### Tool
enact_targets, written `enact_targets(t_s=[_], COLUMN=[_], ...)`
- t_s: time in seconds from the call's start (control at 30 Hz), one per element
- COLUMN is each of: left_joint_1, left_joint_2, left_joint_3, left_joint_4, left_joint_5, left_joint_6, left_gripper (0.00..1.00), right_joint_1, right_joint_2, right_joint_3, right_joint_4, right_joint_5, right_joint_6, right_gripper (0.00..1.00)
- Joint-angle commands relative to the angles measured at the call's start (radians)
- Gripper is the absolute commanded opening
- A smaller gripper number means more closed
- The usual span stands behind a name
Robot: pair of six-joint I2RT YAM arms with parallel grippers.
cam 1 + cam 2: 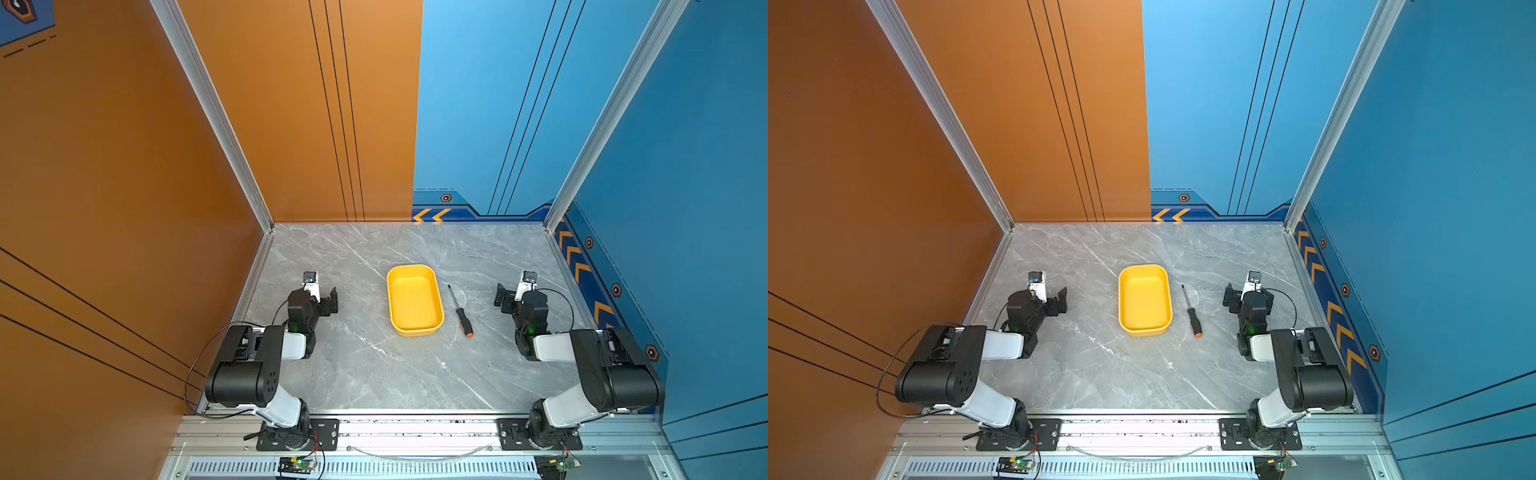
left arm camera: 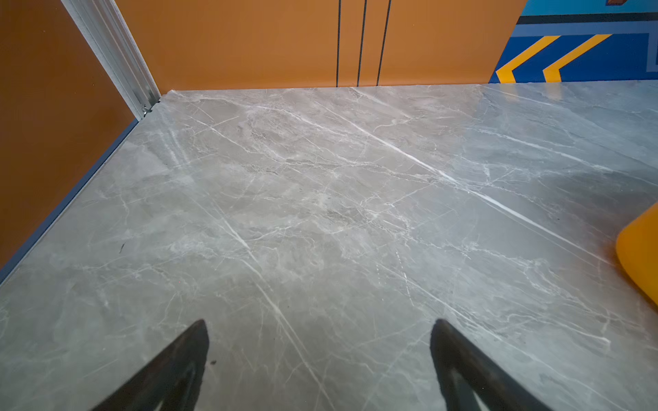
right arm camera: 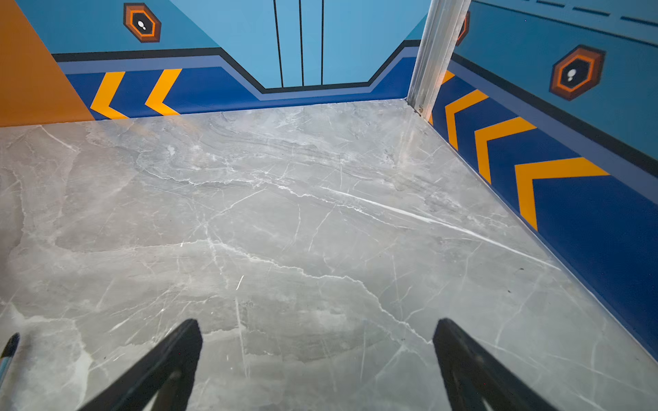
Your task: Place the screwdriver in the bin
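My right gripper should next move over to the screwdriver beside the yellow bin and grab hold of the middle of its black handle [image 1: 464,322].
The yellow bin [image 1: 413,299] [image 1: 1144,299] sits empty near the middle of the marble table in both top views; one of its corners [image 2: 641,256] shows in the left wrist view. The screwdriver [image 1: 459,309] [image 1: 1191,311] lies flat on the table just right of the bin, apart from it, with the shaft pointing to the back and the orange-red cap toward the front. Its tip [image 3: 9,350] peeks into the right wrist view. My left gripper [image 1: 320,297] [image 2: 320,322] hovers open left of the bin. My right gripper [image 1: 515,293] [image 3: 318,320] hovers open right of the screwdriver. Neither holds anything.
Orange walls [image 1: 124,166] close the left and back left, blue walls [image 1: 685,166] the back right and right. Aluminium posts [image 1: 216,116] stand at the back corners. Both arm bases are bolted to the front rail [image 1: 415,432].
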Motion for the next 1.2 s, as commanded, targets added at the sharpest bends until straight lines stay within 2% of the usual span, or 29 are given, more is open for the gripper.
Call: enact_targets(t_s=[0.0, 1.17], left_joint_1=[0.006, 0.001], left_joint_2=[0.002, 0.002], left_joint_3=[0.011, 0.010], left_joint_4=[0.013, 0.013], left_joint_5=[-0.004, -0.027], left_joint_6=[0.012, 0.010], left_gripper=[0.98, 0.98], right_joint_1=[-0.004, 0.002], right_joint_2=[0.011, 0.011], right_joint_3=[0.016, 0.013], right_joint_4=[-0.003, 0.005], right_joint_5=[-0.010, 0.003], right_joint_6=[-0.001, -0.004], right_gripper=[1.00, 1.00])
